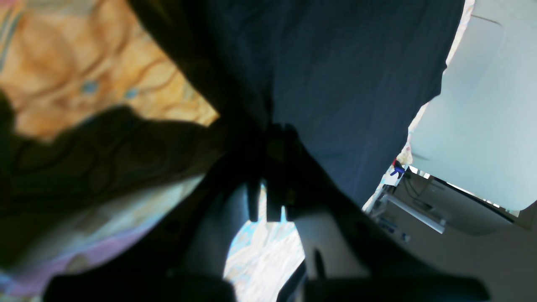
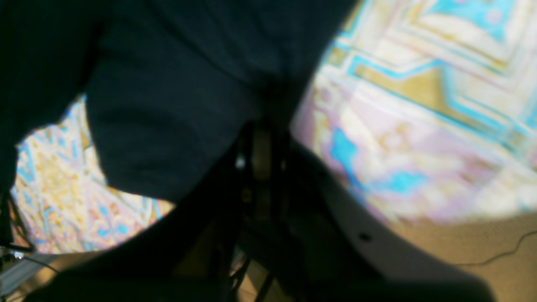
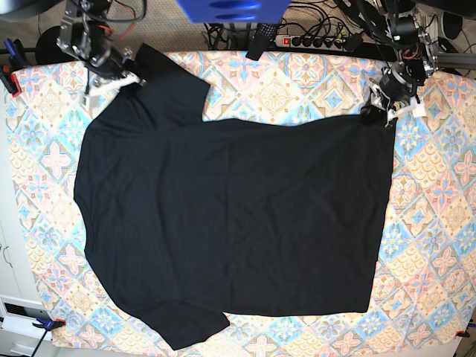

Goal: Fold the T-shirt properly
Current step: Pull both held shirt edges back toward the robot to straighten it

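My right gripper should release the black T-shirt's near shoulder on the T-shirt's body just inside the neck edge (image 3: 123, 191).
The black T-shirt (image 3: 230, 216) lies spread nearly flat on the patterned cloth, its sleeves toward the left of the base view and its hem toward the right. At the far right hem corner, my left gripper (image 3: 374, 113) is shut on the fabric. In the left wrist view the dark cloth (image 1: 344, 84) bunches at the closed fingertips of that gripper (image 1: 272, 142). At the far shoulder, my right gripper (image 3: 125, 77) is shut on the shirt. In the right wrist view the fabric (image 2: 168, 105) gathers into that gripper (image 2: 268, 117).
A colourful patterned tablecloth (image 3: 297, 89) covers the table. A power strip and cables (image 3: 312, 39) lie behind the far edge, beside a blue object (image 3: 230, 9). Clamps (image 3: 9, 74) hold the cloth at the left edge. A white cabinet (image 3: 7, 253) stands at the left.
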Robot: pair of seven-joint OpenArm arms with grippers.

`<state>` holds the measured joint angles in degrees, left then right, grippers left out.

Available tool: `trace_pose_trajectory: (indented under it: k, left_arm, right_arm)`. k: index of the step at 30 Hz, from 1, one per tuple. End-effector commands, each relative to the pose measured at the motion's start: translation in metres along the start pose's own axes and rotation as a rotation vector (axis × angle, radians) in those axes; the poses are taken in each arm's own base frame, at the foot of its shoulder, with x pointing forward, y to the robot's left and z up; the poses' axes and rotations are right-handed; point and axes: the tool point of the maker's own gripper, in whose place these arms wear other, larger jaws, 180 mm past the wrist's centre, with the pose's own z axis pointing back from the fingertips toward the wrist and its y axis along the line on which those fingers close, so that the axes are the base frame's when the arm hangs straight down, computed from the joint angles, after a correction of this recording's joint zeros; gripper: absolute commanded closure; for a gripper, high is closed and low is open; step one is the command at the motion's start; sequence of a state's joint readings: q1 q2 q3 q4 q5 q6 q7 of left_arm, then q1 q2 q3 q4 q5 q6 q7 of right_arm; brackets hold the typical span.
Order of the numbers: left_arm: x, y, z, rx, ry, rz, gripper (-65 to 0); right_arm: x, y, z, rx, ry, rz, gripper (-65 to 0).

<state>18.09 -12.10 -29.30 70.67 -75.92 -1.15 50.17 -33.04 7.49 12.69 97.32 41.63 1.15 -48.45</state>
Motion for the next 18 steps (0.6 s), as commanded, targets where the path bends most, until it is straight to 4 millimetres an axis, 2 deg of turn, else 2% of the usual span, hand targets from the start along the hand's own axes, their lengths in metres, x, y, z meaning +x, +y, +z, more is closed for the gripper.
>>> trace_pose_trajectory:
  k: [1, 6, 10, 14, 18]
  left_arm:
    - [0.003, 0.012, 0.007, 0.046, -0.004, -0.011, 0.0]
    - [-0.003, 0.017, 0.029, 0.06, -0.006, -0.067, 0.0]
    - [-0.008, 0.016, 0.049, 0.067, -0.008, -0.12, 0.0]
    - [-0.006, 0.024, 0.071, 0.091, -0.03, -0.142, 0.0]
    - [-0.008, 0.023, 0.079, 0.095, -0.03, -0.165, 0.0]
  right_arm:
    - [0.009, -0.002, 0.008, -0.006, -0.027, 0.014, 0.0]
    - [0.002, -0.003, 0.023, -0.014, -0.03, 0.036, 0.0]
    - [-0.011, -0.005, 0.033, -0.022, -0.007, 0.047, 0.0]
    - [-0.02, -0.009, 0.042, -0.034, 0.008, 0.053, 0.0]
    - [-0.032, -0.014, 0.051, -0.049, 0.033, 0.055, 0.0]
